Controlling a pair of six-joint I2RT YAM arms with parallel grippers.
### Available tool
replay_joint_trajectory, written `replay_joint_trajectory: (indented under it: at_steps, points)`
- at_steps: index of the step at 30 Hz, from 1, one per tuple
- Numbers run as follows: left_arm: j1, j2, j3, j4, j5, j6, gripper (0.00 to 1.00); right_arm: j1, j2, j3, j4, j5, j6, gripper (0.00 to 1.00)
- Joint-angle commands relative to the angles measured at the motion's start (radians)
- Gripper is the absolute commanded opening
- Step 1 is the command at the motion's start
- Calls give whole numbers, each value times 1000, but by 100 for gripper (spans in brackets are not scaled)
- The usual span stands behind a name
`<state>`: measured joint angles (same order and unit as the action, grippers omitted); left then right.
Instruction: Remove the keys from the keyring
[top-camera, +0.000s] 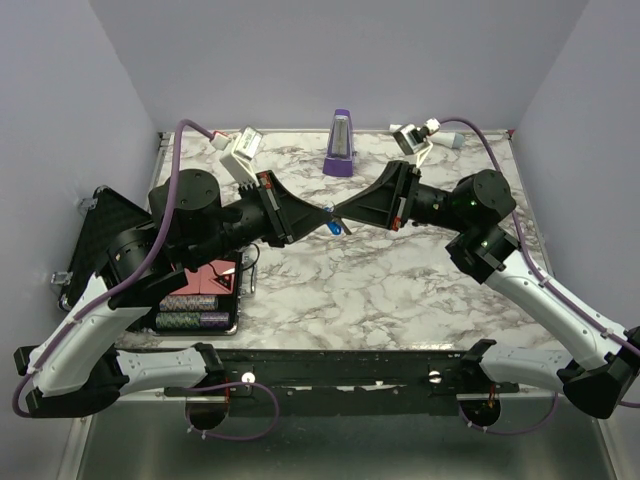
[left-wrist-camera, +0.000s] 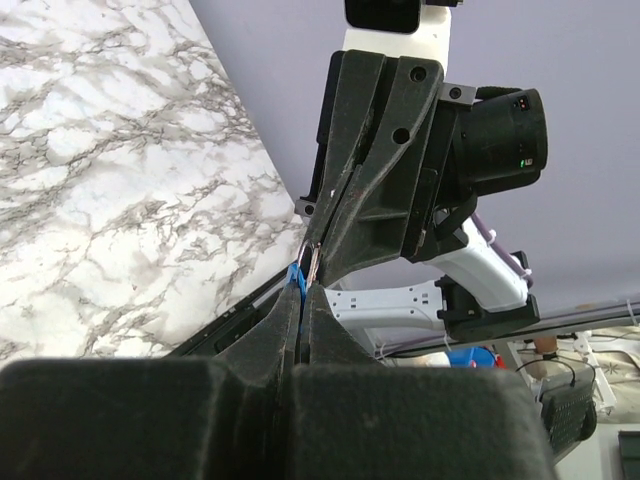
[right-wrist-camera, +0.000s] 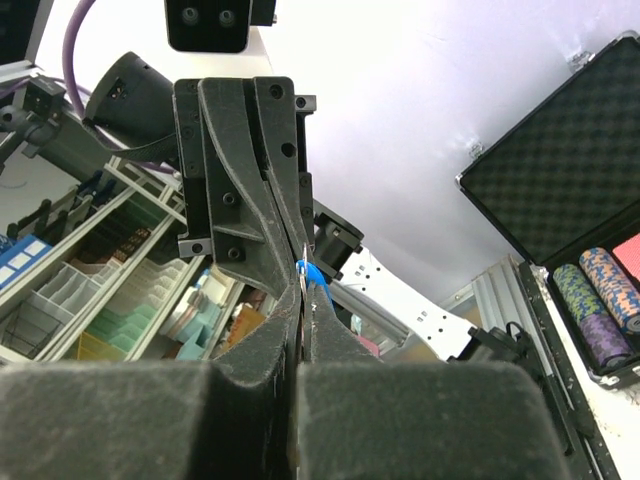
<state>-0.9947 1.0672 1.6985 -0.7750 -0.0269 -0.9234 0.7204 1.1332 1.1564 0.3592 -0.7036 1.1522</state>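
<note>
The keyring's blue tag sits in my left gripper's fingers, so it should open and take the keyring (left-wrist-camera: 314, 262) close to my right gripper.
Both grippers meet tip to tip above the middle of the marble table (top-camera: 400, 290). My left gripper (top-camera: 321, 214) is shut on the keys' bright blue plastic head (top-camera: 333, 228). That head shows at its fingertips in the left wrist view (left-wrist-camera: 296, 276), where the left gripper (left-wrist-camera: 301, 292) has its jaws pressed together. A thin silvery keyring (left-wrist-camera: 313, 262) runs from there into the right gripper (left-wrist-camera: 322, 235). My right gripper (top-camera: 340, 209) is shut on this thin silvery metal (right-wrist-camera: 303, 262). In the right wrist view the right gripper (right-wrist-camera: 304, 300) has the blue head (right-wrist-camera: 314, 275) just past its tips.
A purple metronome-shaped block (top-camera: 340, 145) stands at the back middle of the table. An open black case (top-camera: 100, 225) with poker chips (top-camera: 190, 310) lies at the left edge, under the left arm. It also shows in the right wrist view (right-wrist-camera: 560, 180).
</note>
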Motion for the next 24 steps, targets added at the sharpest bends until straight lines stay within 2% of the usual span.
replay_joint_trajectory:
  at_steps: [1,6,8,11,13,15,17,24]
  points:
    - [-15,16,-10,54,-10,-5,0,7,-3,-12,40,30,1,4]
    - [-19,23,-2,59,8,8,0,5,-3,-6,20,21,-5,1]
    - [-19,27,10,39,10,24,12,7,-7,2,-8,10,-23,1]
    - [-19,20,27,-4,1,49,47,7,-12,31,-77,-8,-72,1]
    - [-19,5,35,-32,-13,72,62,7,-15,49,-117,-33,-100,1]
    - [-19,-12,55,-58,-30,96,70,7,-16,66,-146,-57,-124,1]
    - [-18,-29,72,-79,-42,124,70,7,-16,78,-167,-89,-140,1]
    - [-7,-84,53,-86,-5,181,52,7,-7,97,-172,-171,-137,1]
